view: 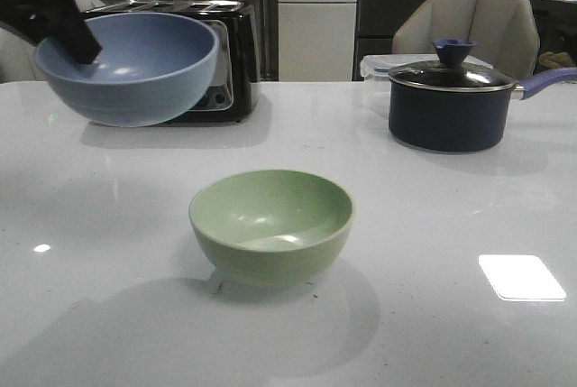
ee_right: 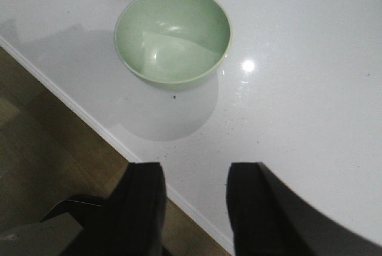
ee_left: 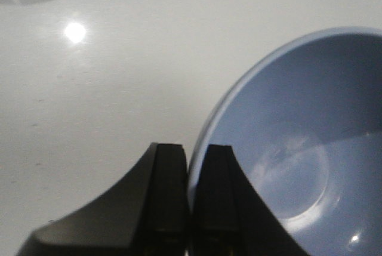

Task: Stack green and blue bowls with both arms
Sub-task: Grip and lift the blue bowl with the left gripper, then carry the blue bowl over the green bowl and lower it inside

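Observation:
Next, I release the dusty blue bowl from my left gripper inside the pale green bowl (view: 275, 205) on the white table.
The dusty blue bowl (view: 131, 67) hangs in the air at the upper left of the front view, tilted, high above the table. My left gripper (view: 79, 40) is shut on its rim; in the left wrist view the gripper (ee_left: 190, 157) pinches the blue bowl's (ee_left: 304, 148) edge between its two black fingers. The pale green bowl (view: 270, 225) stands upright on the white table at the middle front, and shows in the right wrist view (ee_right: 172, 35). My right gripper (ee_right: 196, 175) is open and empty, over the table's front edge, apart from the green bowl. It is out of the front view.
A dark lidded saucepan (view: 451, 103) with a purple handle stands at the back right. A black toaster (view: 225, 53) stands behind the blue bowl. A grey chair (view: 469, 31) is beyond the table. The table edge (ee_right: 77, 110) and wooden floor show below the right gripper.

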You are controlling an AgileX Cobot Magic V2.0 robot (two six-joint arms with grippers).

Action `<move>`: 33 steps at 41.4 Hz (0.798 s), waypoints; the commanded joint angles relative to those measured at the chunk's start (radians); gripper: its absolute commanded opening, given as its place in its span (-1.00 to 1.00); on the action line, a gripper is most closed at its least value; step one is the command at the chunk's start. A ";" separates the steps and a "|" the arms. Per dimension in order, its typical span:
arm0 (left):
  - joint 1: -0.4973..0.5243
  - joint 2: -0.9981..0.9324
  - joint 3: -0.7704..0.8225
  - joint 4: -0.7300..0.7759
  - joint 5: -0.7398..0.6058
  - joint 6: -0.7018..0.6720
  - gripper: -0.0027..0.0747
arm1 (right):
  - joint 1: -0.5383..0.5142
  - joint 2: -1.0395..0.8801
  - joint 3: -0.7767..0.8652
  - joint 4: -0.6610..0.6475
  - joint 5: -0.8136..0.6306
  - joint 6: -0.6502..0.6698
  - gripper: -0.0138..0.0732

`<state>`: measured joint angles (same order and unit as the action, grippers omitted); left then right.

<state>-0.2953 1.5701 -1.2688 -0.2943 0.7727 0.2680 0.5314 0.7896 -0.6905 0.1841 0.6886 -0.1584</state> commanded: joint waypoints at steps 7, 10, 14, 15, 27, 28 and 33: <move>-0.133 -0.004 -0.040 -0.103 -0.040 0.060 -0.69 | 0.000 -0.010 -0.025 -0.003 -0.056 -0.010 0.20; -0.161 0.017 -0.040 -0.103 -0.060 0.060 -0.69 | 0.000 -0.010 -0.025 -0.003 -0.055 -0.010 0.20; -0.188 0.049 -0.040 -0.115 -0.083 0.060 -0.69 | 0.000 -0.010 -0.025 -0.003 -0.055 -0.010 0.20; -0.190 0.058 -0.040 -0.116 -0.086 0.060 -0.69 | 0.000 -0.010 -0.025 -0.003 -0.055 -0.010 0.20; -0.210 0.161 -0.040 -0.163 -0.122 0.060 -0.69 | 0.000 -0.010 -0.025 -0.003 -0.055 -0.010 0.20; -0.210 0.169 -0.040 -0.165 -0.125 0.060 -0.69 | 0.000 -0.010 -0.025 -0.003 -0.055 -0.010 0.20; -0.210 0.212 -0.040 -0.171 -0.127 0.060 -0.69 | 0.000 -0.010 -0.025 -0.003 -0.055 -0.010 0.20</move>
<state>-0.4996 1.8067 -1.2747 -0.4272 0.6850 0.3272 0.5314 0.7896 -0.6905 0.1841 0.6886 -0.1628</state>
